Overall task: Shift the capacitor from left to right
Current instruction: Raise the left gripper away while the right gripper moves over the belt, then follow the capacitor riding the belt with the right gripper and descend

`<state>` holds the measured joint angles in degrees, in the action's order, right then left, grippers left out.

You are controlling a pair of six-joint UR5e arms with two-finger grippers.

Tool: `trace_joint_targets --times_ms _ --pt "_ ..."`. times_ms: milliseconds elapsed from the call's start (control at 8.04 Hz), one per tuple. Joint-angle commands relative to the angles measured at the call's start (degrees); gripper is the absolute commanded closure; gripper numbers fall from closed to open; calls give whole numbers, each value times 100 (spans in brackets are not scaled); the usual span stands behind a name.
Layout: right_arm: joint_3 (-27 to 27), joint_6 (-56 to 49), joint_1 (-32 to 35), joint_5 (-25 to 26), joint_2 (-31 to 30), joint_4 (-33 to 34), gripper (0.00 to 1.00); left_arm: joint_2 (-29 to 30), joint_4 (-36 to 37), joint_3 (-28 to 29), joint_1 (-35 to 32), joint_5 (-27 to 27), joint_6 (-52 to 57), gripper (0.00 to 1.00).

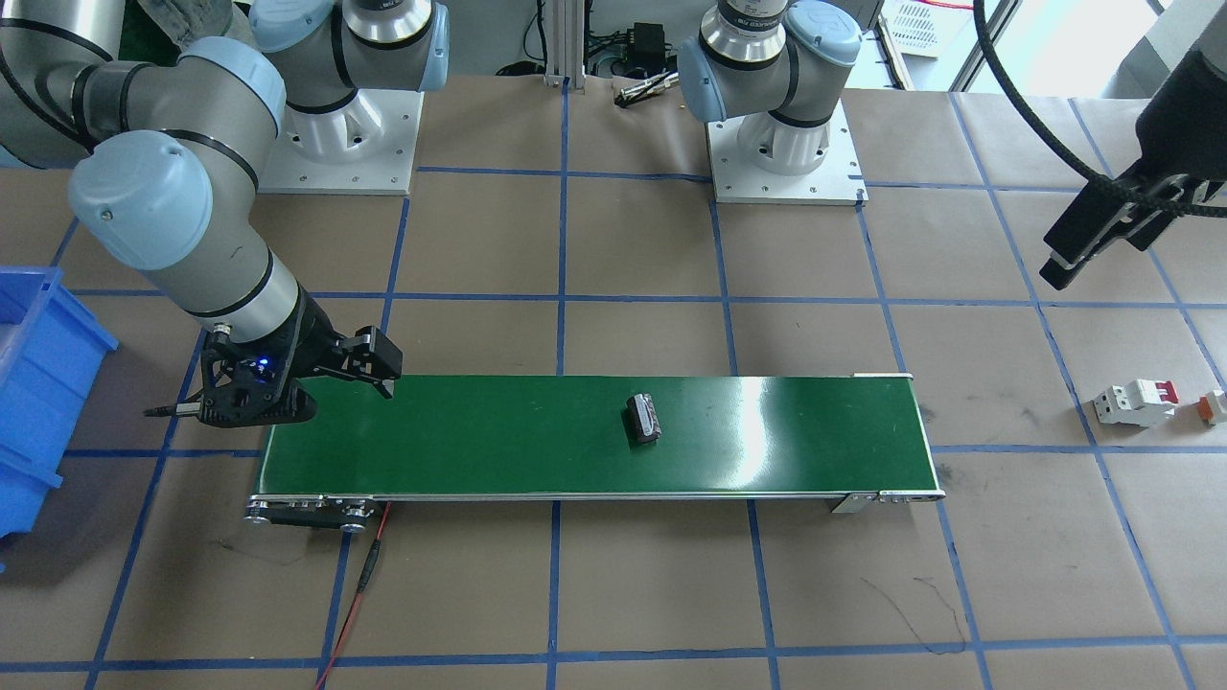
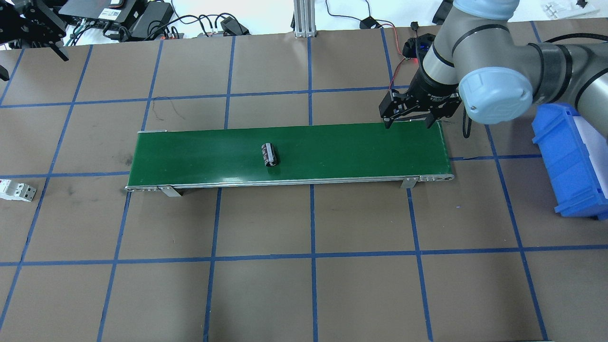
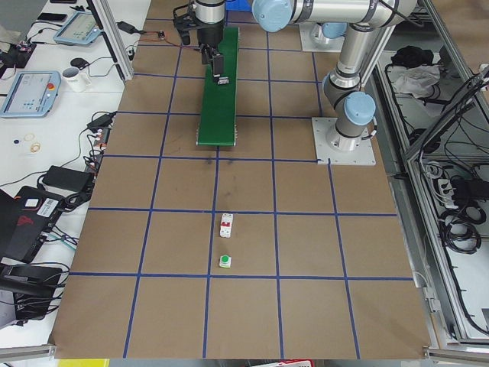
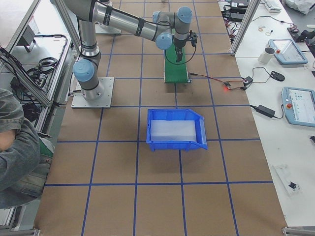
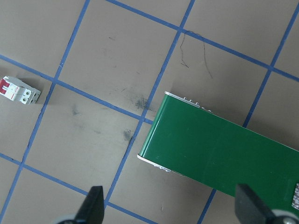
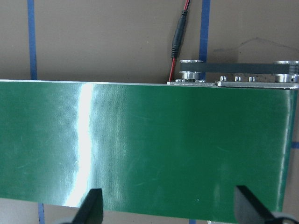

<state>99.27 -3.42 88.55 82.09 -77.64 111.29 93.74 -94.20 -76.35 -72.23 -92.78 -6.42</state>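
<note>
My right gripper will grip the capacitor's body when it arrives on the green conveyor belt (image 1: 427, 422) (image 6: 142, 156) near the red cable.
The capacitor (image 1: 643, 419), a small dark cylinder with pale and reddish bands, lies on its side near the middle of the green conveyor belt (image 1: 479, 441). It also shows in the overhead view (image 2: 269, 155) and at the right edge of the left wrist view (image 5: 296, 198). My right gripper (image 2: 409, 124) is open and empty, low over the belt's end on the robot's right, well apart from the capacitor. My left gripper (image 1: 1066, 261) is open and empty, raised high off the belt's other end; its wrist view shows spread fingers (image 5: 96, 203).
A white circuit breaker with red levers (image 1: 1138, 400) and a tiny orange-and-white connector (image 1: 1215, 406) lie on the table beyond the belt's left end. A blue bin (image 2: 570, 161) stands beyond its right end. A red cable (image 1: 369, 565) runs from the belt motor.
</note>
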Motion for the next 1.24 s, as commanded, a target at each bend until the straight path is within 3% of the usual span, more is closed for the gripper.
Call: trace_joint_targets --times_ms 0,249,622,1119 --pt "119 140 5 -17 213 498 1 56 295 -29 -2 6 0 0" --pt "119 850 48 -9 214 454 0 91 324 -47 -11 -3 -17 0" --pt "128 817 294 0 301 490 11 83 288 -449 -553 -12 0 0" --pt "163 870 637 18 337 490 6 118 769 -785 -890 85 1027 0"
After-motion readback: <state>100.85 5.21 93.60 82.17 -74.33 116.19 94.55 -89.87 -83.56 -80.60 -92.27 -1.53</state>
